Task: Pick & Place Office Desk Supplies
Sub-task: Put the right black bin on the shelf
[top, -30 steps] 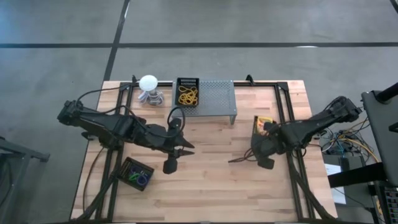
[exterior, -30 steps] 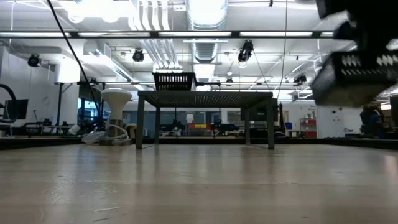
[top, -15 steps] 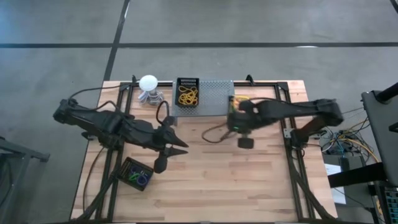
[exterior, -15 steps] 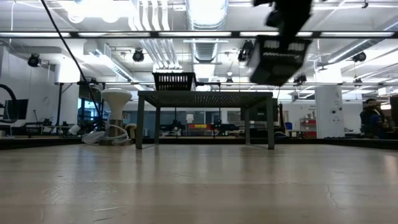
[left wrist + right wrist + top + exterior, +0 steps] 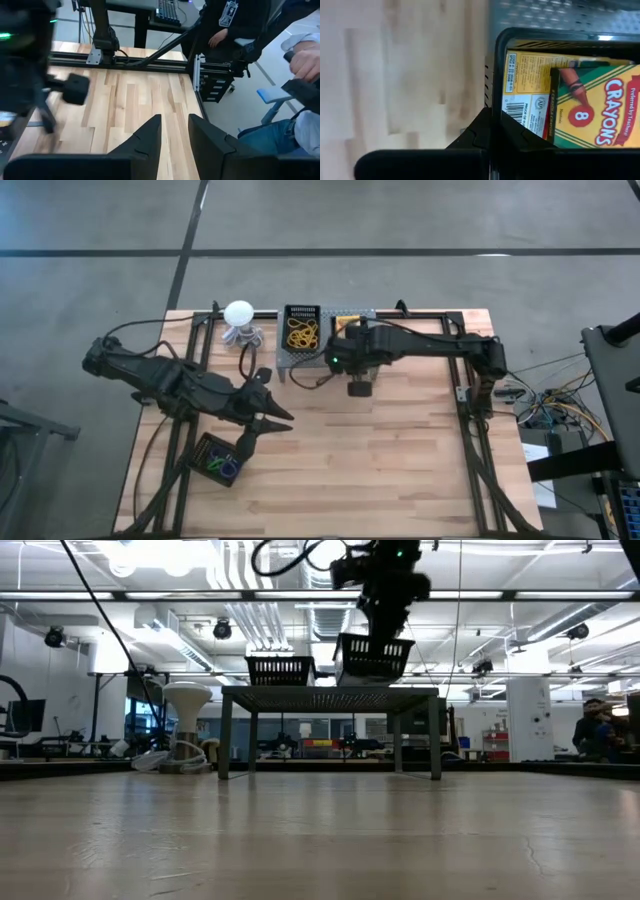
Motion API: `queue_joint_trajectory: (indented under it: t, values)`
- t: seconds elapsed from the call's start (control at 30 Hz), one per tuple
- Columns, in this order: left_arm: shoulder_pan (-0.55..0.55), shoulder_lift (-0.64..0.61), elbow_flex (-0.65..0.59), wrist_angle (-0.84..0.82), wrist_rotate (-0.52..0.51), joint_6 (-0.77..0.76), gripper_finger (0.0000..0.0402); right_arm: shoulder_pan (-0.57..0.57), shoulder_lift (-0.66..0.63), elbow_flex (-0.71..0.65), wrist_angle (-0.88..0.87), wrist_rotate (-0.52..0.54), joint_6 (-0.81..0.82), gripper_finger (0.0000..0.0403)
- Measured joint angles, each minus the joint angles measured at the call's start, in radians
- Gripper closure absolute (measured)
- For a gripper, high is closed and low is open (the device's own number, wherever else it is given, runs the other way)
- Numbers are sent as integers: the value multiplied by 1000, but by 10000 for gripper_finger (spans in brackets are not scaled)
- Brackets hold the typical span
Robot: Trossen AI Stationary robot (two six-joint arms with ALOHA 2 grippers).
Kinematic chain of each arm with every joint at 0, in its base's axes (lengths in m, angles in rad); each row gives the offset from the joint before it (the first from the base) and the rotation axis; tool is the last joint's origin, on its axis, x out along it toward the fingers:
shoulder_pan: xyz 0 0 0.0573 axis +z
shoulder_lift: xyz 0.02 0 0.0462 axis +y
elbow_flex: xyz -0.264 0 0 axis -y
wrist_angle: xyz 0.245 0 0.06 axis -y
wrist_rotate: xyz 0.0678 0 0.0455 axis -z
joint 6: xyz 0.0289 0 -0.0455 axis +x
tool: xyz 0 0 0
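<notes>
The robot's right gripper needs to set the crayon basket down on the grey stand (image 5: 338, 333) next to the rubber band basket. The crayon basket now hangs just above the stand.
A black mesh basket (image 5: 372, 655) with yellow-and-green crayon boxes (image 5: 580, 100) in it hangs from my right gripper (image 5: 352, 358), just above the grey perforated stand (image 5: 330, 695). A second black basket (image 5: 301, 330), holding yellowish rubber bands, stands on the stand's left end. A small black tray (image 5: 218, 460) with purple, green and blue loops lies flat on the table near the left edge. My left gripper (image 5: 268, 416) hovers open above the table, just right of that tray, touching nothing. My right gripper holds the crayon basket by its side wall at the rim (image 5: 495, 95), one finger outside (image 5: 472, 132) and one inside. The basket is lifted clear above the stand's top and tilts a little in the low view.
A white ball-topped object (image 5: 238, 313) stands at the far left beside the stand. Black frame rails run along the table's left and right sides. Bare wood lies in the middle and near part of the table (image 5: 380, 460). People sit beyond the table's edge (image 5: 260, 30).
My right arm has swung from the table's right side toward the far edge and the left, carrying the crayon basket lifted clear until it hangs over the stand. My left arm has drawn back a little toward the left edge.
</notes>
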Motion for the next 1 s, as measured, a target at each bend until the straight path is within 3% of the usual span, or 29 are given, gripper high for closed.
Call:
queue_joint_trajectory:
  t: [1.0]
  values:
    - [-2, -1, -1, -38, 0, 12, 300, -67, 69, 2, 194, -33, -29, 394]
